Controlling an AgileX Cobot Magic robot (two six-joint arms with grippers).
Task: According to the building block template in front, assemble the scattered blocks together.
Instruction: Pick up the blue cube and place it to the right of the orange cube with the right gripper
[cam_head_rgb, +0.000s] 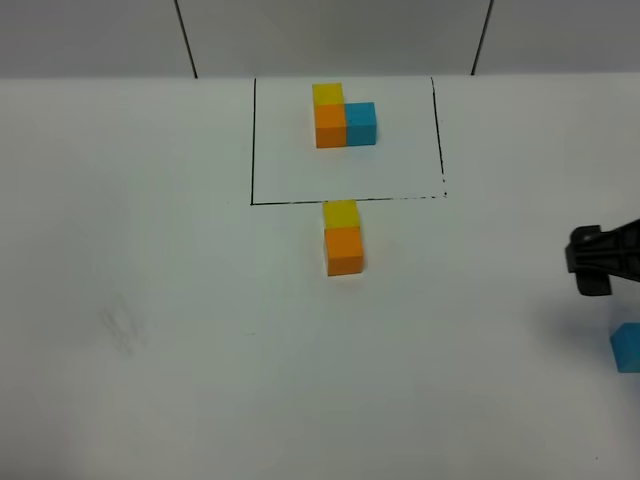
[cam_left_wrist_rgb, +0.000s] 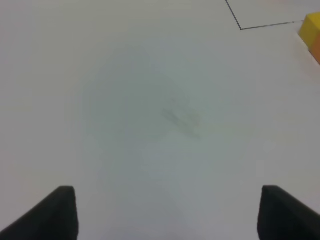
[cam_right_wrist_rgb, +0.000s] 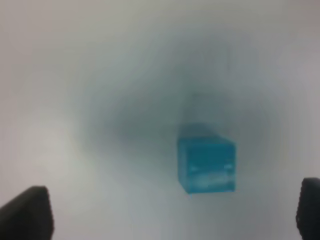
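The loose blue cube (cam_head_rgb: 628, 347) (cam_right_wrist_rgb: 207, 165) lies alone, away from the template and the loose orange cube, and my right gripper needs to grab its opposite sides next.
The building block template (cam_head_rgb: 343, 115) is an L of yellow, orange and blue cubes inside a black-line rectangle at the back. Just in front of that rectangle, a loose yellow cube (cam_head_rgb: 341, 213) touches a loose orange cube (cam_head_rgb: 344, 250). The loose blue cube (cam_head_rgb: 627, 347) lies alone at the right edge. My right gripper (cam_head_rgb: 598, 262) hovers behind it. In the right wrist view the right gripper (cam_right_wrist_rgb: 167, 212) is open wide, with the blue cube (cam_right_wrist_rgb: 206, 165) ahead of its fingertips and untouched. My left gripper (cam_left_wrist_rgb: 167, 215) is open over bare table, with the yellow cube (cam_left_wrist_rgb: 311, 27) far off.
The white table (cam_head_rgb: 150, 330) has a faint smudge on its left part. The rectangle's black line (cam_left_wrist_rgb: 265, 25) and an edge of the orange cube (cam_left_wrist_rgb: 317, 50) show in the left wrist view. A grey wall runs behind the table.
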